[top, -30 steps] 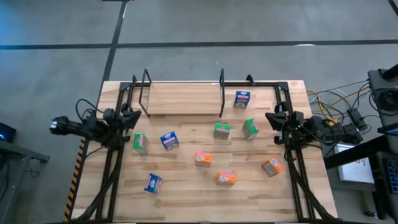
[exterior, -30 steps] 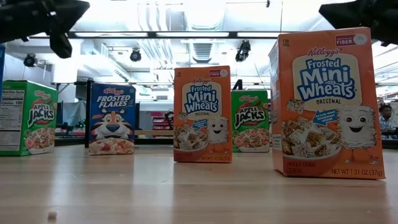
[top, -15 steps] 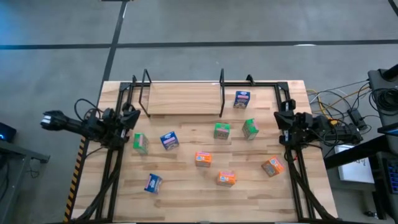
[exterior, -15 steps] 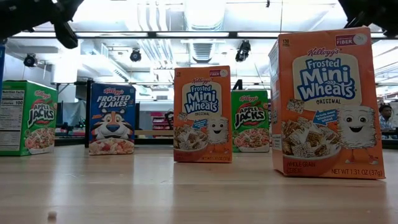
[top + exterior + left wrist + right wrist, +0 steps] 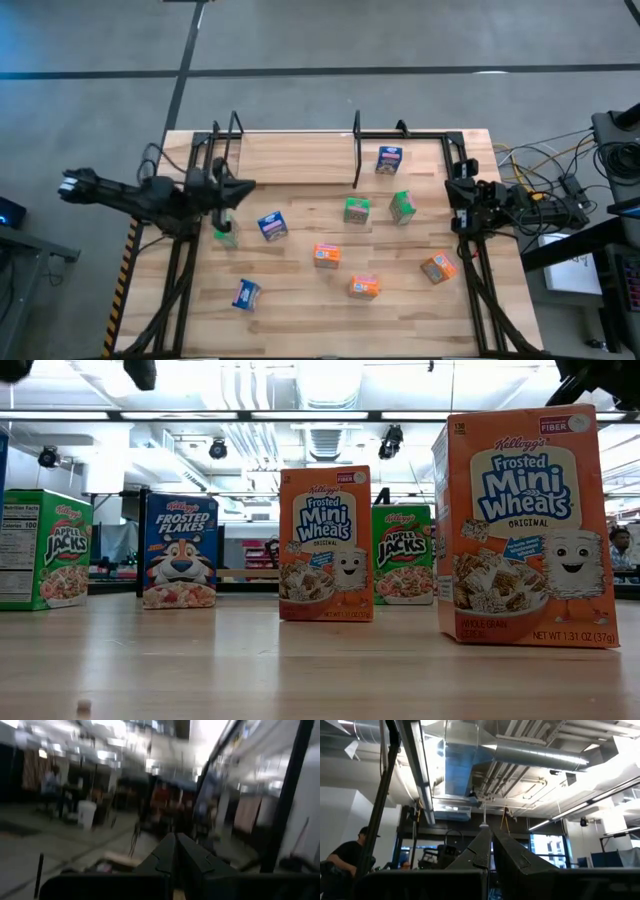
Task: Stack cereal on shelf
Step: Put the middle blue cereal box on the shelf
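The blue box standing between two green boxes is next for my left gripper, which should go there and close on the upper sides of that blue box [image 5: 272,222].
Nine small cereal boxes stand on the table in the high view: blue [image 5: 389,160], green [image 5: 357,210], green [image 5: 402,207], green [image 5: 226,233], blue [image 5: 272,226], orange [image 5: 327,256], orange [image 5: 364,287], orange [image 5: 438,268], blue [image 5: 246,294]. The shelf plank [image 5: 295,158] lies at the far edge between thin wire brackets [image 5: 357,150]. My left gripper [image 5: 248,186] is shut [image 5: 175,840] and hovers above the table's left side, just beyond the left green box. My right gripper [image 5: 449,186] is shut [image 5: 491,836], raised near the right edge.
Black arm-mount frames [image 5: 180,270] [image 5: 485,290] run along the table's left and right sides. The low view shows an orange box [image 5: 525,525] close up, with another orange [image 5: 325,545], green [image 5: 403,555], blue [image 5: 181,552] and green [image 5: 45,550] behind. People show in the room beyond.
My left gripper has swung from the left frame toward the table's middle and risen, leaving the top of the low view. My right gripper has drawn back a little toward the right edge and upward. No box has moved.
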Motion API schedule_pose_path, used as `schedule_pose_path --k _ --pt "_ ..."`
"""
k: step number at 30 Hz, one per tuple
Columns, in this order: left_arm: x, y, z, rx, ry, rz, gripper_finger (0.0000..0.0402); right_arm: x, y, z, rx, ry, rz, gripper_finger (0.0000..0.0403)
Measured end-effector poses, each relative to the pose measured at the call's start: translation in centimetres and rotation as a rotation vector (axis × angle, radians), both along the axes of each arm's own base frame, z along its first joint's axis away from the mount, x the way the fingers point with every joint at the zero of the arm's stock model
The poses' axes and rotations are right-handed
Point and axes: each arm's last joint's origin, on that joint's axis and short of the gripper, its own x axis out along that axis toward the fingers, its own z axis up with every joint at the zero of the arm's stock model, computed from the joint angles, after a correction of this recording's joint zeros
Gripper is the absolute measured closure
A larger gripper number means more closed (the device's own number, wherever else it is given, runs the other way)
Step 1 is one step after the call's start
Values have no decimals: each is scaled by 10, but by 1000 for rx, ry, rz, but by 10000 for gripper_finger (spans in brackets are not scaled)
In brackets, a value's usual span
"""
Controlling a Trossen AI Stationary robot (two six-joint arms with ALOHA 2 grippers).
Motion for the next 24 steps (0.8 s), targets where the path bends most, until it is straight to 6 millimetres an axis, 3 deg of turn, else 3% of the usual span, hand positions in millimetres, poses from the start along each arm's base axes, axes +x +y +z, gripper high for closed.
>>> schedule_pose_path --k 4,16,21,24 --pt "17 -4 5 -16 166 -10 401 2 0 0 0 12 0 394" --pt "59 -13 18 -3 449 39 401 15 1 1 24 -3 23 394" --pt "75 -16 27 20 588 63 401 25 1 3 41 10 30 394" --pt "84 -18 28 25 661 68 401 40 0 9 136 65 7 394"
